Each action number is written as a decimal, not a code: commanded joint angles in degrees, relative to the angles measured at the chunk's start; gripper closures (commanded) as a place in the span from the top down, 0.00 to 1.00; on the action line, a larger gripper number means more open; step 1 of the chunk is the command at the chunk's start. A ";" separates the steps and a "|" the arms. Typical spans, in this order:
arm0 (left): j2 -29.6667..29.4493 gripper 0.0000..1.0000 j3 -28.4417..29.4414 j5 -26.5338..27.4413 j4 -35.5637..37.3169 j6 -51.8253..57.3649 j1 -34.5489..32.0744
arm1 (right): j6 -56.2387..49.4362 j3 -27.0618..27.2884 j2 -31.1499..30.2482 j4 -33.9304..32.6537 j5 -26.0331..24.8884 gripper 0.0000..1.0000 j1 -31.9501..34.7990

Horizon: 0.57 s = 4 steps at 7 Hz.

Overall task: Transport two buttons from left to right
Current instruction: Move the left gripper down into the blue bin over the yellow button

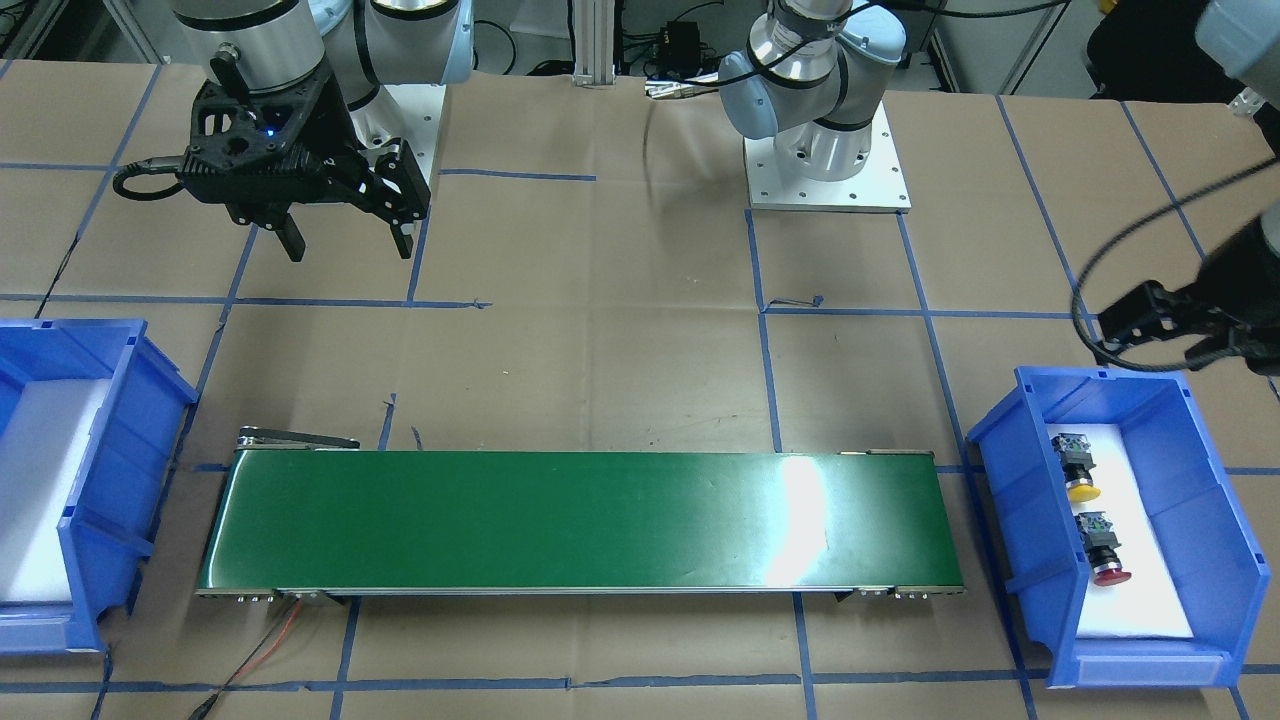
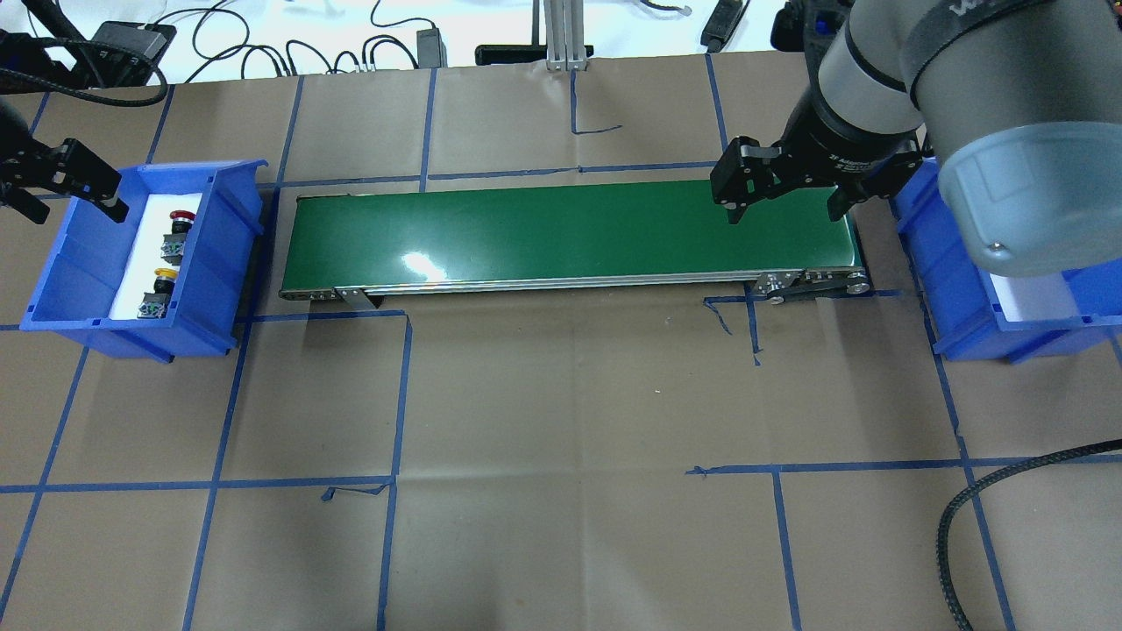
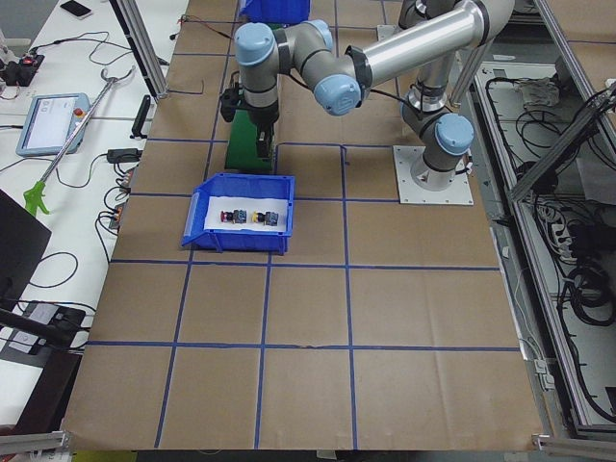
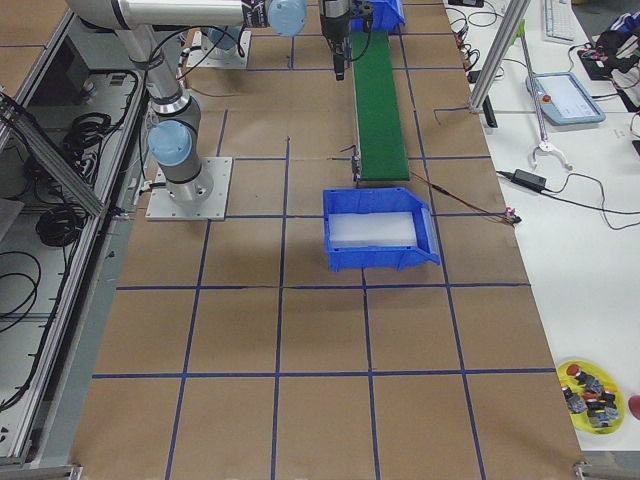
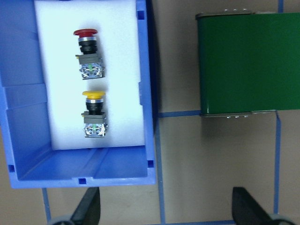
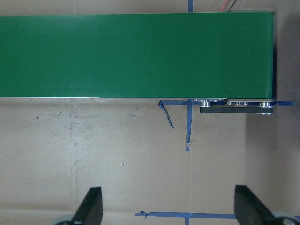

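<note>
The yellow button has a black middle (image 1: 1077, 475) (image 5: 94, 106) between its yellow cap and the grey rear block, and my left gripper should close on it there.
Two buttons lie on white foam in the blue left bin (image 2: 53, 289): the red one (image 2: 180, 219) and the yellow one (image 2: 162, 280). The left wrist view shows the red button (image 5: 86, 49) above the yellow button (image 5: 93, 110), each with a grey rear block. My left gripper (image 2: 77, 209) is open and empty, above the bin's outer edge; its fingers (image 5: 89, 206) sit below the bin in the wrist view. My right gripper (image 2: 783, 215) is open and empty above the brown paper beside the right end of the green conveyor belt (image 2: 570, 228).
A second blue bin (image 2: 964, 298) with white foam stands at the belt's right end, partly hidden by my right arm. The belt lies between the two bins. Brown paper with blue tape lines covers the table (image 2: 561, 438).
</note>
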 commanded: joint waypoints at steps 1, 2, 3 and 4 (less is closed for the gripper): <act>-6.50 1.00 1.84 -0.17 4.56 1.74 1.91 | 0.00 0.01 0.07 0.00 0.00 1.00 0.00; -8.62 1.00 -0.08 -0.17 9.29 1.48 1.21 | 0.00 0.01 0.07 0.00 0.00 1.00 0.00; -9.60 1.00 -2.18 -0.17 12.29 1.48 1.21 | 0.00 0.10 0.07 -0.09 0.00 1.00 0.00; -10.56 1.00 -5.25 -0.17 18.50 1.48 1.29 | 0.00 0.10 0.07 0.00 0.00 1.00 0.00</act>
